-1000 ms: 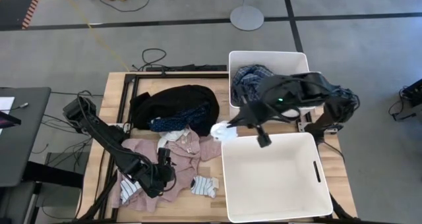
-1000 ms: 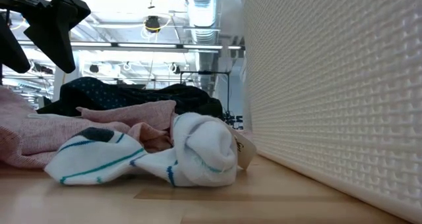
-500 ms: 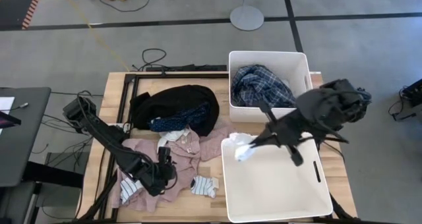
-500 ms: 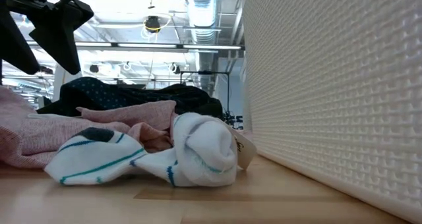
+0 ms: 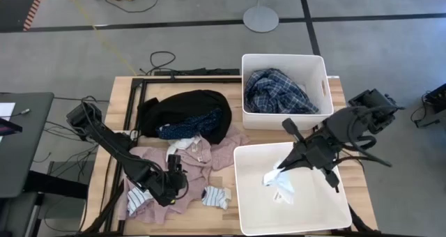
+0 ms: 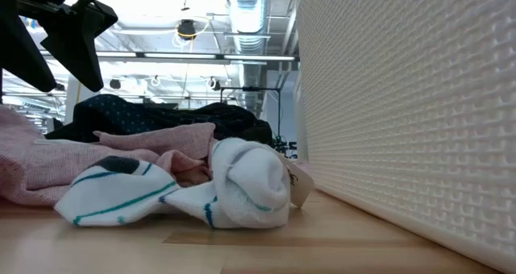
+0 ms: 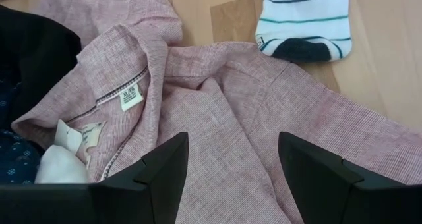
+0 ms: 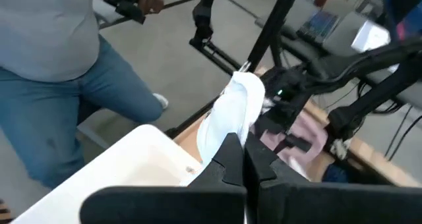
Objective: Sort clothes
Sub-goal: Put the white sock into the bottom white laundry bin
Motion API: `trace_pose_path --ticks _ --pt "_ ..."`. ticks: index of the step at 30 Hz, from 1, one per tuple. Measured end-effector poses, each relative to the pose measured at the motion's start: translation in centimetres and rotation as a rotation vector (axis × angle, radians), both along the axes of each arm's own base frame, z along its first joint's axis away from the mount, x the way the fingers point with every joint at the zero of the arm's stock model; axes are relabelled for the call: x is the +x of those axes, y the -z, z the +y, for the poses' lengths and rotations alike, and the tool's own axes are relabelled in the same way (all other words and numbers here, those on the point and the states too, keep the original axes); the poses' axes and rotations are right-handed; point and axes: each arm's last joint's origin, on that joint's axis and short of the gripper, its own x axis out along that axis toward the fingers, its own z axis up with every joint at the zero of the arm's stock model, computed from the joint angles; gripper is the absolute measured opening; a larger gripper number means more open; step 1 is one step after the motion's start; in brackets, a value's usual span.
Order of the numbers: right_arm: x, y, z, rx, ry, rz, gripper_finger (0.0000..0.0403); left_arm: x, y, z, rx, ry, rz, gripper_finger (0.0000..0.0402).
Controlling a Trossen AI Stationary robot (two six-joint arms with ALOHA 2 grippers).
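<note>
I should use my right gripper to let go of the white sock on the near white bin's bottom (image 5: 272,188), a little toward the striped sock. The white sock is now over that bin's inside.
My right gripper (image 5: 286,169) is shut on a white sock (image 5: 277,185) over the inside of the near white bin (image 5: 334,209). The far white bin (image 5: 322,83) holds the blue-white plaid shirt (image 5: 279,90). My left gripper (image 5: 174,180) hovers open just above the pink shirt (image 7: 217,99), touching nothing. The pink shirt lies spread on the table. The black garment (image 5: 185,108) and the navy dotted one (image 5: 187,127) lie heaped behind it. A striped sock (image 5: 216,195) lies on the wood beside the pink shirt. My right gripper pinches one end of the white sock (image 8: 224,135) between its two shut fingers (image 8: 232,159). The fingers slant down from the table's right side. The sock hangs slack below them over the near bin; whether its lower end touches the bin floor I cannot tell.
A second striped sock (image 5: 136,199) lies at the pink shirt's near left edge. The near bin's wall (image 6: 403,113) stands close beside the striped sock (image 6: 169,189). In the right wrist view a person (image 8: 59,66) in a grey top and jeans stands beyond the table.
My right gripper has carried the white sock from the gap between the two bins toward the table's near right, and it now hangs over the inside of the near bin. The gripper has stayed shut and has rolled a little. My left arm has kept still.
</note>
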Motion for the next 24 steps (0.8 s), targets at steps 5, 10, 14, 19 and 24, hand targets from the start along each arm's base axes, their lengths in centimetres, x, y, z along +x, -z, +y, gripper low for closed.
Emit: trace_pose_path --ticks 5,10,14,19,24 --pt "0.4 1.4 0.3 0.022 0.05 0.134 0.0 0.0 0.0 0.0 -0.001 0.0 0.0 0.0228" --pt "0.5 3.1 0.5 0.047 0.132 0.308 0.0 0.0 0.0 0.0 -0.003 -0.001 -0.002 0.0228" --pt "0.6 4.4 1.0 0.066 0.185 0.413 0.0 0.0 0.0 0.0 -0.003 -0.001 -0.002 0.0228" --pt "0.8 6.0 1.6 0.071 0.25 0.521 0.0 0.0 0.0 0.0 -0.004 -0.002 -0.003 0.0228" --pt "1.3 8.2 2.3 0.055 0.315 0.624 0.0 0.1 -0.1 -0.1 -0.01 0.003 -0.014 0.0228"
